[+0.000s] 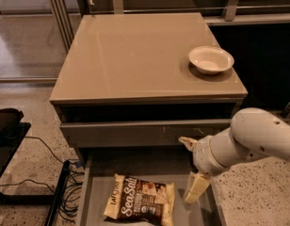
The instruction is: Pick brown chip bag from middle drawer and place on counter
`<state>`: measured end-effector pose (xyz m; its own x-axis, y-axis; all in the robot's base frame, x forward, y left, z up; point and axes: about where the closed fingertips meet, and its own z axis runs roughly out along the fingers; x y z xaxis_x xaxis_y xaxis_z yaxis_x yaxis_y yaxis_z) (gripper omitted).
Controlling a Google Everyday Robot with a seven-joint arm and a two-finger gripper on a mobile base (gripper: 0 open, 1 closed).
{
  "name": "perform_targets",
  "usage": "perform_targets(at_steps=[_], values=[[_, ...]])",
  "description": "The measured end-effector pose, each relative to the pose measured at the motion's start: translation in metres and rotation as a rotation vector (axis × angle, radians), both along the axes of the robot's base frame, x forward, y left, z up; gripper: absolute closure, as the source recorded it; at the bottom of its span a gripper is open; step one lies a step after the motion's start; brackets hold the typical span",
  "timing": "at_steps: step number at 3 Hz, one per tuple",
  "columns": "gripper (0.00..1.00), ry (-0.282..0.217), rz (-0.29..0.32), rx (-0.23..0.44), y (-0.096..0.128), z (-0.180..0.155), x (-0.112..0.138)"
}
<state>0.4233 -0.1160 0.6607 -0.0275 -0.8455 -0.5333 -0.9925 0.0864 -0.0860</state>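
My gripper needs to grip the brown chip bag at the arm-side end (163, 199), just past the bag's big lettering.
The brown chip bag (140, 200) lies flat in the open middle drawer (135, 166), near its front, with the "Sea Salt" lettering facing up. My gripper (184, 170) hangs over the drawer's right side, just right of the bag and not touching it. Its cream fingers (196, 188) are spread apart and hold nothing. The white arm reaches in from the right. The taupe counter (145, 55) is the cabinet top behind and above the drawer.
A white bowl (211, 59) sits on the counter's right side. A closed drawer front with scratches (135, 133) is above the open drawer. Black cables (65, 197) and a dark object (6, 121) lie on the speckled floor at left.
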Motion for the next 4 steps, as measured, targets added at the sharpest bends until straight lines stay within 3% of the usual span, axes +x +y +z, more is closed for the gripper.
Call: perform_targets(at_steps=[1, 2, 3, 4], values=[[0.00, 0.017, 0.019, 0.083, 0.021, -0.047, -0.031], [0.00, 0.018, 0.026, 0.085, 0.022, -0.047, -0.031], [0.00, 0.039, 0.063, 0.121, 0.044, -0.070, -0.030], [0.00, 0.040, 0.061, 0.139, 0.065, -0.107, -0.031]])
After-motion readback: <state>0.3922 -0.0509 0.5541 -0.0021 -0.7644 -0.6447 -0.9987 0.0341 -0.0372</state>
